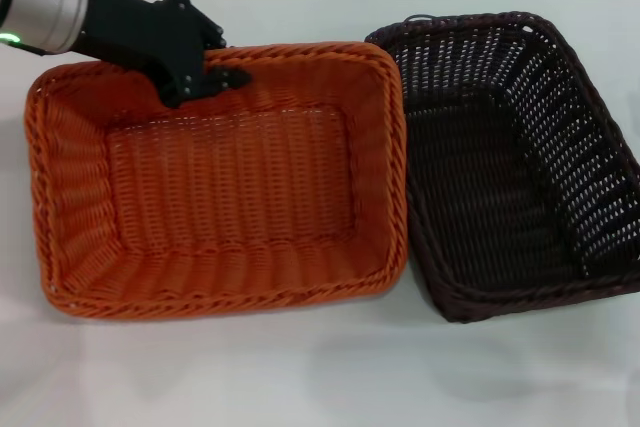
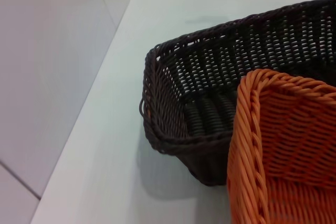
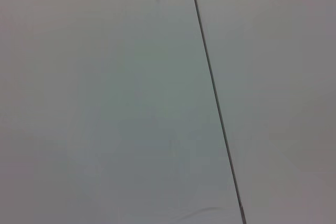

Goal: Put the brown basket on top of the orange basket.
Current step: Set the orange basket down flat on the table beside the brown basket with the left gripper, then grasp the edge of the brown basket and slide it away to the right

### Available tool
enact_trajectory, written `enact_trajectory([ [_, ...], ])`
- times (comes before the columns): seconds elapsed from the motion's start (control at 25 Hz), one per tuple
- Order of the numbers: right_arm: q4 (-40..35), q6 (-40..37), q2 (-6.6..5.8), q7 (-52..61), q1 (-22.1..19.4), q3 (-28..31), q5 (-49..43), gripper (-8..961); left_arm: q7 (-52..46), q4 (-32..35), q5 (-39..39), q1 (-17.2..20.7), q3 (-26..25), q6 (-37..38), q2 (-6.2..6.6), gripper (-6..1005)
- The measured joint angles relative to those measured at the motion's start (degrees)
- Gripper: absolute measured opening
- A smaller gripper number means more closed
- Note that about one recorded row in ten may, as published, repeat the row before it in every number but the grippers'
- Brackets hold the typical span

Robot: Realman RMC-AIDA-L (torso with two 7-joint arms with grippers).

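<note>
I need to use my left gripper to set the orange basket flat on the white table [image 1: 250, 159] beside the brown basket and let go of it there.
The orange basket [image 1: 220, 177] is held tilted over the white table by my left gripper, left of centre in the head view. The brown basket [image 1: 510, 157] stands on the table right beside it, their sides touching or nearly so; it is nearly black. My left gripper [image 1: 205, 82] is at the orange basket's far rim, near the middle. The left wrist view shows a corner of the orange basket [image 2: 294, 145] with the brown basket [image 2: 210, 72] behind it. My right gripper is out of view; its wrist view shows only a plain pale surface.
The white table [image 1: 300, 367] has bare room in front of both baskets. A pale wall panel [image 2: 47, 77] runs along the table's edge in the left wrist view. A thin dark seam [image 3: 212, 93] crosses the right wrist view.
</note>
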Motion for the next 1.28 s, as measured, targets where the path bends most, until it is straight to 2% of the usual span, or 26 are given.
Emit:
enact_trajectory([
  [0.12, 0.0, -0.01, 0.0, 0.0, -0.04, -0.05, 0.08, 829, 1.4, -0.88, 0.29, -0.48, 0.78, 2.01, -0.83, 173],
  [0.4, 0.0, -0.01, -0.01, 0.0, -0.04, -0.09, 0.14, 829, 2.69, -3.97, 2.17, -2.05, 0.99, 3.54, -1.24, 179],
  [0.48, 0.0, -0.01, -0.05, 0.0, 0.22, -0.08, 0.14, 829, 4.09, -4.76, 2.89, -2.83, 1.5, 6.25, -3.08, 180],
  [0.56, 0.0, -0.01, -0.06, 0.0, 0.3, -0.07, 0.14, 828, 4.09, -4.76, 2.89, -2.83, 1.5, 6.25, -3.08, 182],
  [0.6, -0.01, -0.01, -0.07, 0.0, 0.39, -0.07, 0.08, 828, 4.59, -5.2, 2.76, -3.67, 1.75, 7.98, -3.62, 183],
  [0.88, -0.31, -0.23, -0.18, 0.0, 0.38, -0.02, -0.15, 828, 5.68, -6.94, 2.15, -6.18, 2.23, 11.34, -4.01, 188],
  [1.0, -0.4, -0.24, -0.18, 0.0, 0.16, -0.02, -0.16, 828, 6.0, -6.85, 2.12, -6.62, 2.64, 12.85, -4.04, 370],
  [1.2, -0.5, -0.27, -0.12, 0.0, -0.03, -0.03, -0.17, 828, 6.12, -3.73, 2.01, -6.1, 2.85, 15.54, -4.07, 541],
  [1.28, -0.63, -0.28, -0.11, 0.0, 0.04, -0.03, -0.22, 828, 6.05, -0.45, 1.44, -4.67, 3.3, 19.97, -4.29, 589],
])
